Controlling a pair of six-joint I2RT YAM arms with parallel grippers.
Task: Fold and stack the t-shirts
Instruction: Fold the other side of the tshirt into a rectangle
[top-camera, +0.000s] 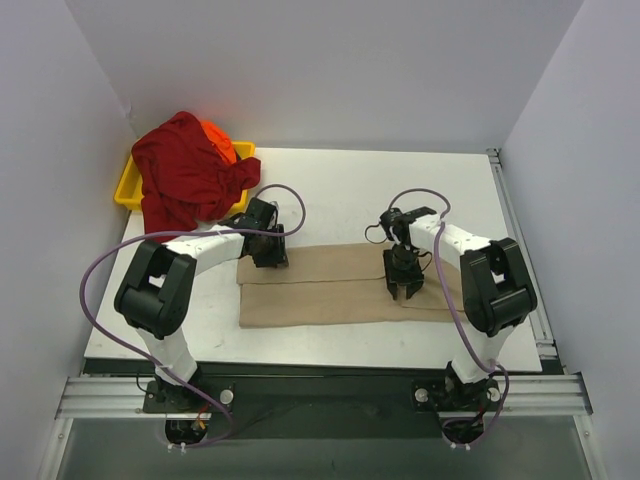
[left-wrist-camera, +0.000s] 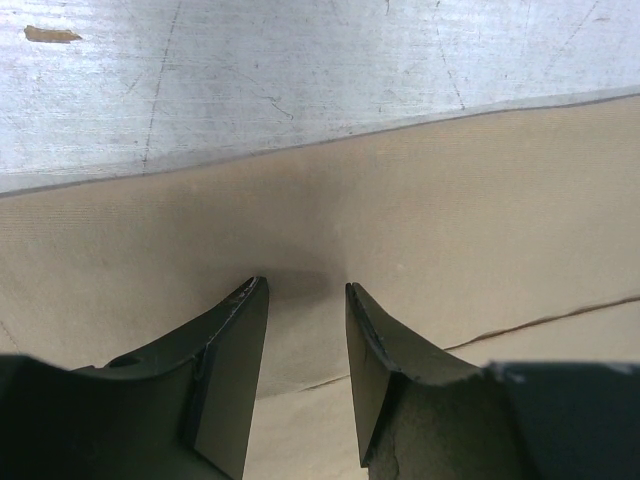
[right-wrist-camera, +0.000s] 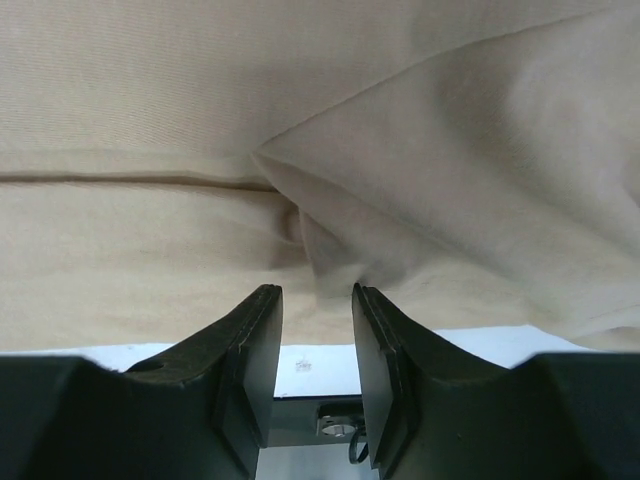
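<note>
The tan t-shirt's raised fold lies bunched and slanted on the piece of cloth, so the robot's right gripper should pinch the fold's near corner (right-wrist-camera: 335, 285) and pull it flat.
The tan t-shirt (top-camera: 330, 285) lies folded into a long flat strip across the middle of the table. My left gripper (top-camera: 268, 252) is open and empty, low over the strip's far left part; its fingers (left-wrist-camera: 235, 340) stand apart over the tan cloth (left-wrist-camera: 420, 200) near its far edge. My right gripper (top-camera: 404, 291) is open over the strip's right part, near a raised fold (right-wrist-camera: 400, 200); nothing is between its fingers (right-wrist-camera: 255, 340). The dark red t-shirt (top-camera: 185, 175) lies heaped at the back left, with the orange t-shirt (top-camera: 220, 138) showing from under it.
A yellow plastic tray (top-camera: 128, 190) holds the red and orange shirts at the table's back left corner. White walls close in the back and both sides. A metal rail (top-camera: 320, 392) runs along the near edge by the arm bases.
</note>
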